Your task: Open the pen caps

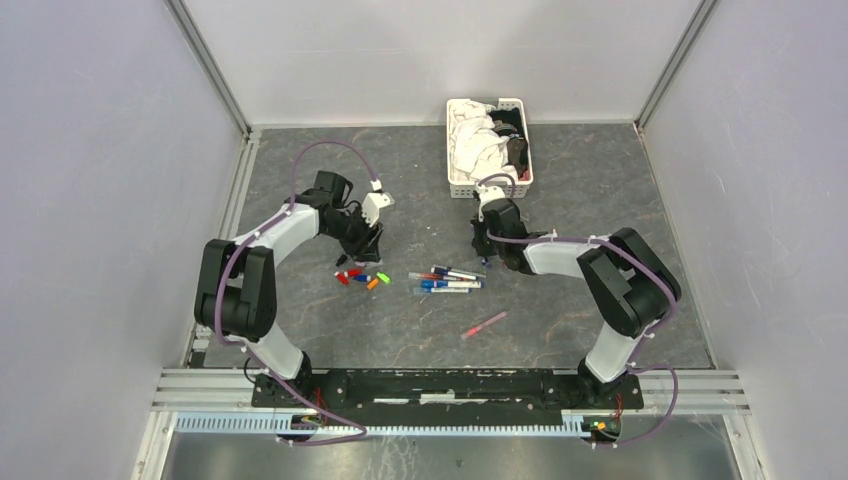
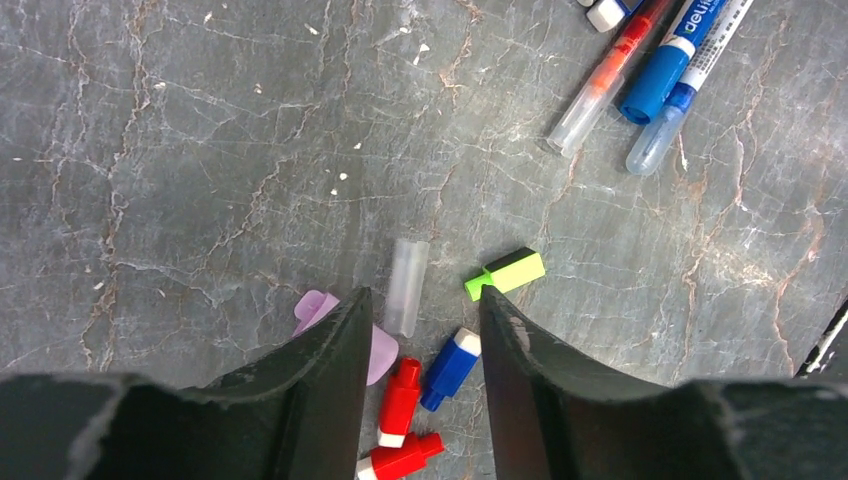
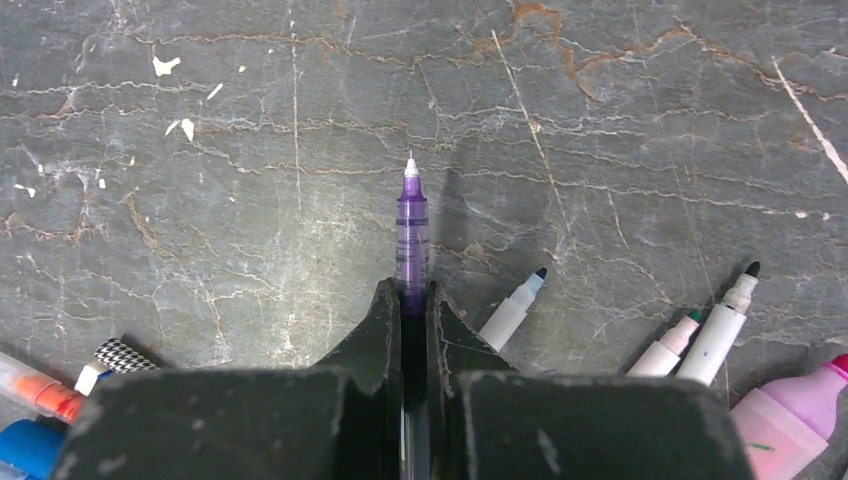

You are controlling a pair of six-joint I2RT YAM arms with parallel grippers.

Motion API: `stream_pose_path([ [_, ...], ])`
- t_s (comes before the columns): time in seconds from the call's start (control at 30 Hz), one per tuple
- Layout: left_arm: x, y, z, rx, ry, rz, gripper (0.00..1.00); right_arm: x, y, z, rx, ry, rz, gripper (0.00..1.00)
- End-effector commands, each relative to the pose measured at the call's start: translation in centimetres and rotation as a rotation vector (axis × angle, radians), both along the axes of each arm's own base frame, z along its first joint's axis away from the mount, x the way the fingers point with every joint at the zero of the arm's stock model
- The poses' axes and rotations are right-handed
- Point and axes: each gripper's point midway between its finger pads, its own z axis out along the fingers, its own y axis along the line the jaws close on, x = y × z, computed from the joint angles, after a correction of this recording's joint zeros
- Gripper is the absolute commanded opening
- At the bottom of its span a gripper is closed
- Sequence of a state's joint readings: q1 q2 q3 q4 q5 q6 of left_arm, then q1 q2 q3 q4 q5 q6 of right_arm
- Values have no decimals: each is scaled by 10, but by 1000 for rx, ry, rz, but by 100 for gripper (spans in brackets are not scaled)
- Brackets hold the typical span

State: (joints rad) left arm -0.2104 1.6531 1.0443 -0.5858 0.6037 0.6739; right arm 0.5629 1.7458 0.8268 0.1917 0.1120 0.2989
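Observation:
My right gripper is going to put the purple pen down on the table [image 1: 497, 260] next to the white marker with the pale blue tip.
My left gripper [image 2: 423, 295] hangs open just above a cluster of loose pen caps [image 1: 360, 277], with nothing between its fingers. Under it lie a clear cap [image 2: 407, 285], a lilac cap [image 2: 315, 308], two red caps [image 2: 400, 400], a blue cap [image 2: 450, 368] and a green cap [image 2: 508, 272]. My right gripper [image 3: 411, 290] is shut on a purple pen [image 3: 411, 220], whose bare tip points away from the jaws. Several pens [image 1: 448, 280] lie in a row between the two grippers [image 1: 362, 250] [image 1: 480, 245]; all have their caps on.
A white slatted basket [image 1: 456, 150] of cloths stands at the back, just behind the right arm. A single pink-red pen [image 1: 485, 324] lies apart, nearer the arm bases. Grey walls close in the table on three sides.

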Motion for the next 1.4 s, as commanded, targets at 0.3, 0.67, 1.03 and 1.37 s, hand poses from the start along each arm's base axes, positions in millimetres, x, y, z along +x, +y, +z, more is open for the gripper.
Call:
stream_pose_path([
  [0.3, -1, -12, 79, -98, -108, -10, 70, -24, -58, -11, -242, 10, -78, 0],
  [0.67, -1, -11, 135, -159, -156, 21, 74, -22, -55, 13, -305, -6, -27, 0],
  [1.03, 11, 9, 179, -130, -265, 121, 100, -25, -23, 9, -213, 7, -69, 15],
  [1.37, 26, 38, 203, -97, -416, 304, 100, -35, -40, -8, -260, 26, -93, 34],
])
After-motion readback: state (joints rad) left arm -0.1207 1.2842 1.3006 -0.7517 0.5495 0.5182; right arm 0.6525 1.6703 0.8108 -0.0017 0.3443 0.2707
